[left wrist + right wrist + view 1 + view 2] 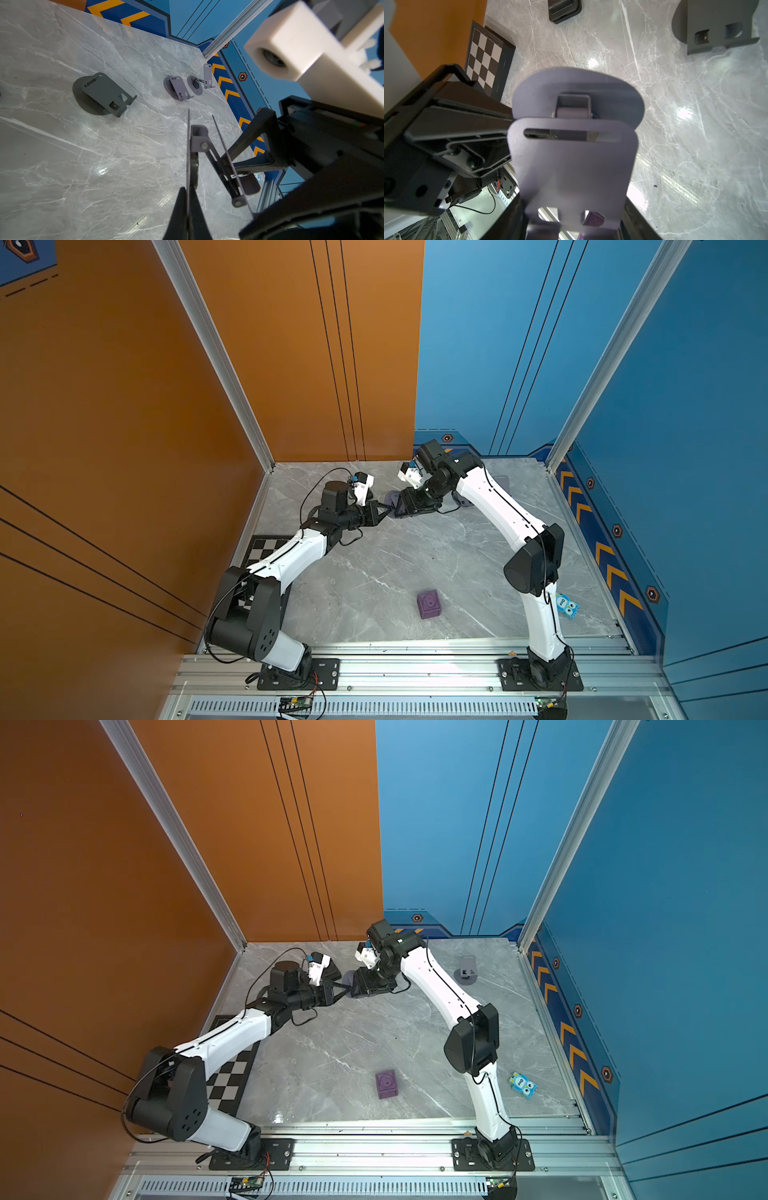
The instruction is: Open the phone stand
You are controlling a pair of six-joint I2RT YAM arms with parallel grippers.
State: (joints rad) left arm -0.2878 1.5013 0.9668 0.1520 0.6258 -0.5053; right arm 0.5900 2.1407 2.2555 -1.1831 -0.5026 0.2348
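Note:
The robot's right gripper holds the back plate near its lipped end, so it should open and take the plate nearer its slot (572, 135) before swinging it open.
A lavender phone stand (392, 498) (348, 979) hangs above the far middle of the table, between both grippers. My left gripper (188, 191) (384, 512) is shut on the edge of its thin round base (188, 145), seen edge-on in the left wrist view. My right gripper (572, 216) (401, 506) is shut across the width of its slotted back plate (571, 166). The round base (577, 87) stands behind that plate. A hinged arm (199, 137) joins the two plates, which stand slightly apart.
On the marble table lie a dark grey stand (104, 93) (716, 27) (466, 969), two lavender stands (178, 87) (204, 76) and a black folded item (564, 10). Nearer the front are a purple cube (429, 603), a blue owl toy (566, 605) and a chessboard (266, 547).

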